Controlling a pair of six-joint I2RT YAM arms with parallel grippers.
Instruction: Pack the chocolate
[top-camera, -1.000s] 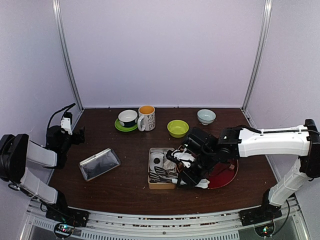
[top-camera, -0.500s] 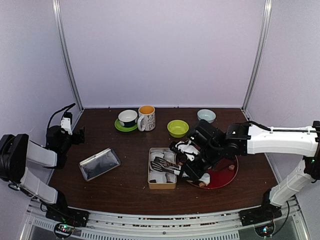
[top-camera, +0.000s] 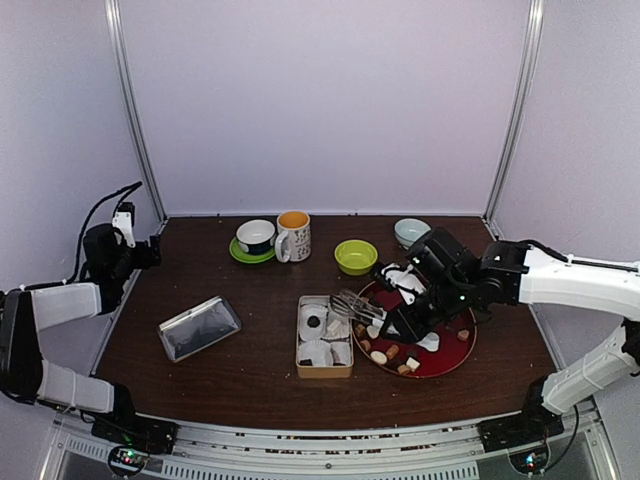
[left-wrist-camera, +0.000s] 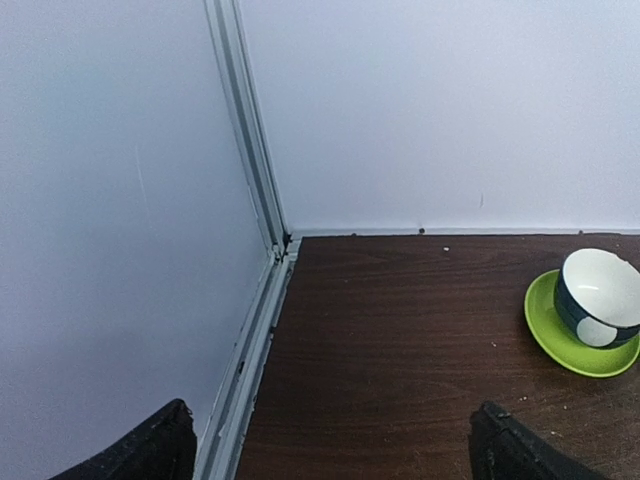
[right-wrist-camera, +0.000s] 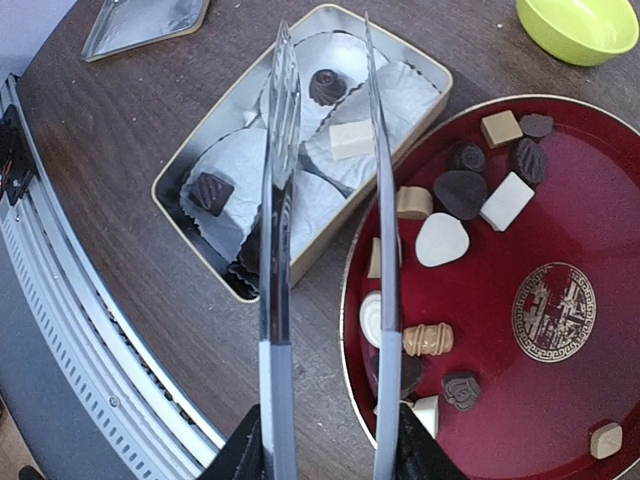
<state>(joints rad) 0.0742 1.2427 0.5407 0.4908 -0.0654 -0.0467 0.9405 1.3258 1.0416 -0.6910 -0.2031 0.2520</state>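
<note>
My left gripper should move to the tin lid next and close on the lid's short edge (top-camera: 163, 336) farthest from the tin box, near its outward corner.
Several chocolates (right-wrist-camera: 441, 240) in white, tan and dark brown lie on the red plate (right-wrist-camera: 560, 400), seen from above as chocolates (top-camera: 392, 351) on the plate (top-camera: 450, 350). Four more sit in white paper liners in the tin box (right-wrist-camera: 400, 48): a dark round (right-wrist-camera: 327, 86), a white square (right-wrist-camera: 351, 139), a dark square (right-wrist-camera: 211, 192), and a dark one partly hidden behind the tongs in the right wrist view. My right gripper (right-wrist-camera: 330, 455) is shut on the silver tongs (right-wrist-camera: 280, 200). The tong blades stand apart with nothing between them, over the gap between box (top-camera: 324, 372) and plate. My left gripper (left-wrist-camera: 335, 450) is open and holds nothing, at the far left corner.
A tin lid (top-camera: 199, 327) lies left of the box. Along the back stand a bowl on a green saucer (top-camera: 256, 238), a mug (top-camera: 293, 236), a green bowl (top-camera: 356, 256) and a pale bowl (top-camera: 412, 232). Walls and frame rails enclose the table.
My right arm has drawn the tongs back out of the box, rightward to the plate's edge. The left arm has swung further back toward the left wall.
</note>
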